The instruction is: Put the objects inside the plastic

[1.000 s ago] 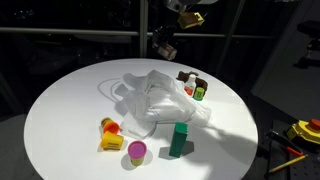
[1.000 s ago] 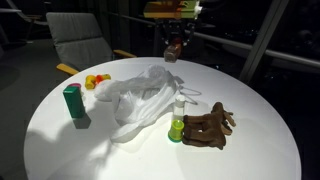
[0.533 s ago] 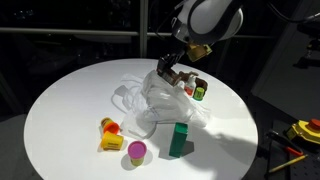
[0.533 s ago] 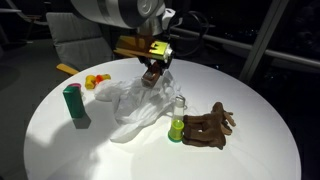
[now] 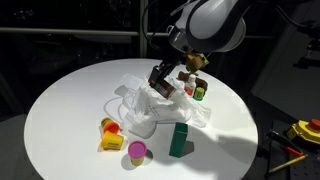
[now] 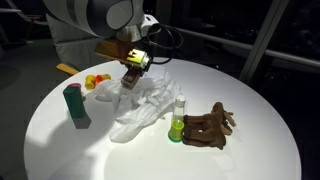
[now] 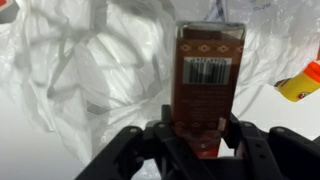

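Next, my gripper lets go of the small brown bottle-like item on the crumpled plastic bag's far half [image 5: 169, 94], close to the small bottles. The brown item now hangs just above the bag's middle.
My gripper [image 7: 195, 132] is shut on a small brown bottle-like item [image 7: 208, 80] with a barcode label, seen close up in the wrist view. It hangs just above the crumpled translucent plastic bag [image 5: 160, 108] [image 6: 140, 108] [image 7: 90, 70], whose handle loops lie spread out. In both exterior views the gripper [image 5: 162, 82] [image 6: 132, 76] is over the bag's middle. A green block [image 5: 179, 140] [image 6: 73, 103], a magenta cup [image 5: 136, 151] and a yellow-orange piece [image 5: 110, 135] [image 6: 96, 81] lie on the table. A brown plush [image 6: 207, 128] and a green-bottomed little bottle [image 6: 178, 122] stand beside the bag.
Everything sits on a round white table [image 5: 70, 100] [image 6: 250, 150]. Small bottles [image 5: 195, 88] stand at the bag's far side. A grey chair [image 6: 78, 38] stands behind the table, and tools [image 5: 300, 135] lie off the table on a black surface beside it.
The arm has come down from above the table's far edge to over the bag, carrying the brown item. The jaws have kept the same hold.
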Controlling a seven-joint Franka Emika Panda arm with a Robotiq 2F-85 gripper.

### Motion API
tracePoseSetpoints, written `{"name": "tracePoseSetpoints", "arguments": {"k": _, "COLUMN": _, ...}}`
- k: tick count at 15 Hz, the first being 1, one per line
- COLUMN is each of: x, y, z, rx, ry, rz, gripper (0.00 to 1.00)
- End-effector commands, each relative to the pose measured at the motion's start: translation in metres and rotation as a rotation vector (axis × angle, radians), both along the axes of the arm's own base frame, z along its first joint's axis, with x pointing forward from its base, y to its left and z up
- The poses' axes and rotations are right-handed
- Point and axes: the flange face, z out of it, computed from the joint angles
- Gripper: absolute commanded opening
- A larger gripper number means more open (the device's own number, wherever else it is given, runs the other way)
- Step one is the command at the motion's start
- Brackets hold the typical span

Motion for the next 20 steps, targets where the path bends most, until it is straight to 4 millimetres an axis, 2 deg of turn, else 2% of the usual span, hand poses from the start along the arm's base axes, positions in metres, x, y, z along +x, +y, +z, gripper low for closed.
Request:
{"name": "tracePoseSetpoints", "arguments": {"k": 1, "x": 0.001, "y": -0.023, "z": -0.017, "rx": -0.039, "ry": -0.059, "rz": -0.021, "gripper": 0.24}}
{"name": "tracePoseSetpoints", "arguments": {"k": 5, "x": 0.011, "y": -0.050, "z": -0.047, "rx": -0.072, "ry": -0.058, "rz": -0.059, "gripper": 0.24}}
{"name": "tracePoseSetpoints", "arguments": {"k": 10, "x": 0.029, "y": -0.057, "z": -0.056, "rx": -0.124, "ry": -0.062, "rz": -0.042, "gripper": 0.24}}
{"name": "tracePoseSetpoints", "arguments": {"k": 11, "x": 0.033, "y": -0.060, "z": -0.056, "rx": -0.167, "ry": -0.063, "rz": -0.024, "gripper": 0.74}}
{"name": "tracePoseSetpoints", "arguments": {"k": 12, "x": 0.035, "y": -0.062, "z": -0.055, "rx": -0.195, "ry": -0.053, "rz": -0.009, "gripper": 0.74}}
{"name": "tracePoseSetpoints", "arguments": {"k": 14, "x": 0.036, "y": -0.062, "z": -0.051, "rx": -0.230, "ry": -0.027, "rz": 0.016, "gripper": 0.88}}
{"name": "tracePoseSetpoints", "arguments": {"k": 16, "x": 0.035, "y": -0.056, "z": -0.038, "rx": -0.224, "ry": 0.030, "rz": 0.043, "gripper": 1.00}}
{"name": "tracePoseSetpoints", "arguments": {"k": 19, "x": 0.029, "y": -0.046, "z": -0.009, "rx": -0.187, "ry": 0.150, "rz": 0.078, "gripper": 1.00}}
{"name": "tracePoseSetpoints", "arguments": {"k": 20, "x": 0.018, "y": -0.045, "z": -0.005, "rx": -0.174, "ry": 0.215, "rz": 0.091, "gripper": 1.00}}
